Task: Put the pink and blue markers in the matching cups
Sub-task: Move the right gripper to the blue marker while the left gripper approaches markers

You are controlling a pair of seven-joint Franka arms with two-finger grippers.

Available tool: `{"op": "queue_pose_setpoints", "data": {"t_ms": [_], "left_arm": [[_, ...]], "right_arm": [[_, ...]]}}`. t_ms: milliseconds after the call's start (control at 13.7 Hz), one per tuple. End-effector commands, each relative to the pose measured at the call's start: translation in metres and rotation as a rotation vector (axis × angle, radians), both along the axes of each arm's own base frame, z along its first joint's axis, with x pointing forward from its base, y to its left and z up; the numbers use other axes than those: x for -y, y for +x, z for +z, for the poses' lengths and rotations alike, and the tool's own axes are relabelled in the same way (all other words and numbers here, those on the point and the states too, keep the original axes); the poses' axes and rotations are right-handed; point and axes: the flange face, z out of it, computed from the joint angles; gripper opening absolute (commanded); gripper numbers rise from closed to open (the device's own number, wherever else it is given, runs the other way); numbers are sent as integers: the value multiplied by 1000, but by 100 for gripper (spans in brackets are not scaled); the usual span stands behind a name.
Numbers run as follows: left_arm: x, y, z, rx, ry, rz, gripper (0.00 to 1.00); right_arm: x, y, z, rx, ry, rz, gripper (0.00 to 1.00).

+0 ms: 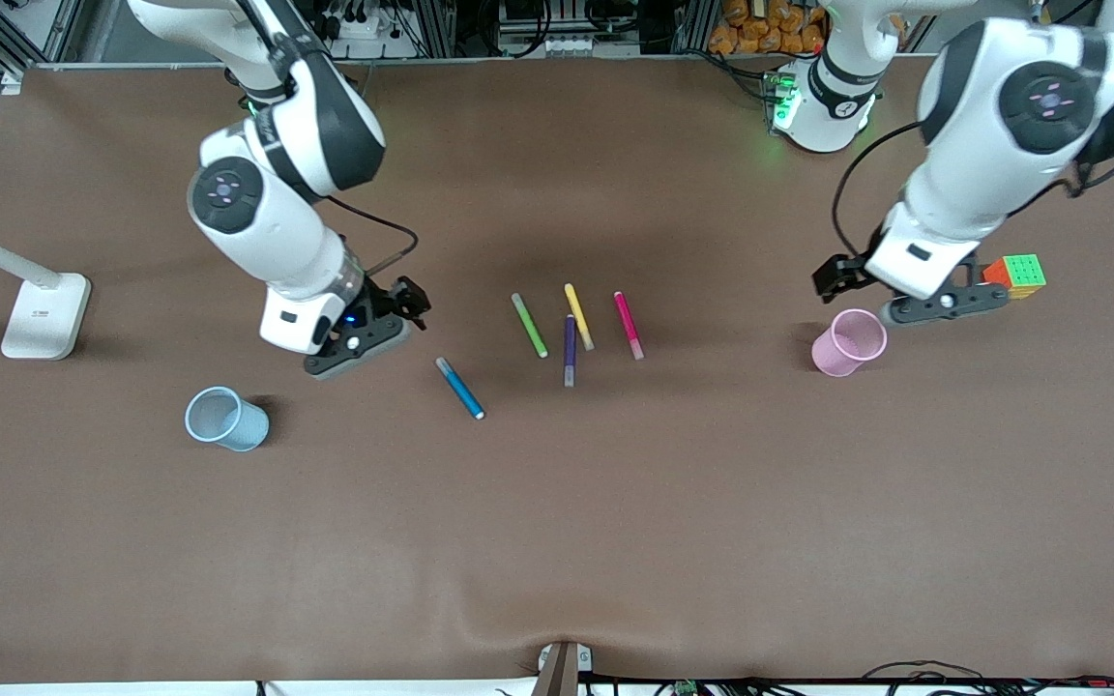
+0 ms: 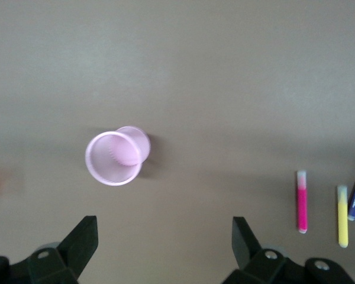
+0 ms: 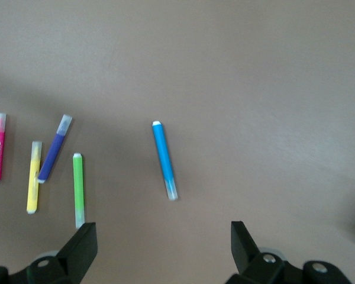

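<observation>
My right gripper is going to close on the middle of the blue marker [image 1: 459, 388] [image 3: 164, 160]. The marker's white-tipped end will then stick out past my fingers.
The blue marker [image 1: 460, 388] and the pink marker [image 1: 629, 325] lie flat on the brown table. The light blue cup [image 1: 225, 419] stands toward the right arm's end and the pale pink cup [image 1: 849, 342] toward the left arm's end. My right gripper [image 1: 362, 340] hangs open and empty over bare table between the blue cup and the blue marker [image 3: 164, 160], which lies just ahead of the gripper [image 3: 164, 245]. My left gripper [image 1: 944, 303] is open and empty over the table beside the pink cup [image 2: 115, 157], which lies ahead of the gripper [image 2: 164, 242]. The pink marker [image 2: 302, 201] lies off to one side.
A green marker [image 1: 529, 325], a yellow marker [image 1: 578, 316] and a dark purple marker [image 1: 570, 350] lie between the blue and pink markers. A colour cube [image 1: 1021, 275] sits by the left gripper. A white lamp base [image 1: 44, 314] stands at the right arm's end.
</observation>
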Motion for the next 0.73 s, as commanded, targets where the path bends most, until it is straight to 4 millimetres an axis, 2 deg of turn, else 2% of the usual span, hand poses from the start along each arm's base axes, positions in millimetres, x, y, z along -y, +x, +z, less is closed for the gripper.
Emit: {"op": "queue_pose_setpoints", "data": {"t_ms": [0, 219, 438, 658], "left_arm": [[16, -6, -32, 3, -14, 19, 100], [28, -12, -71, 34, -38, 27, 100], [50, -17, -98, 42, -62, 75, 100], [78, -20, -121, 56, -57, 95, 100]], "right_arm": [[-24, -10, -31, 25, 16, -34, 100], [-33, -7, -61, 44, -1, -23, 100], [-52, -10, -103, 98, 2, 7, 100], [-47, -16, -142, 163, 17, -4, 100]]}}
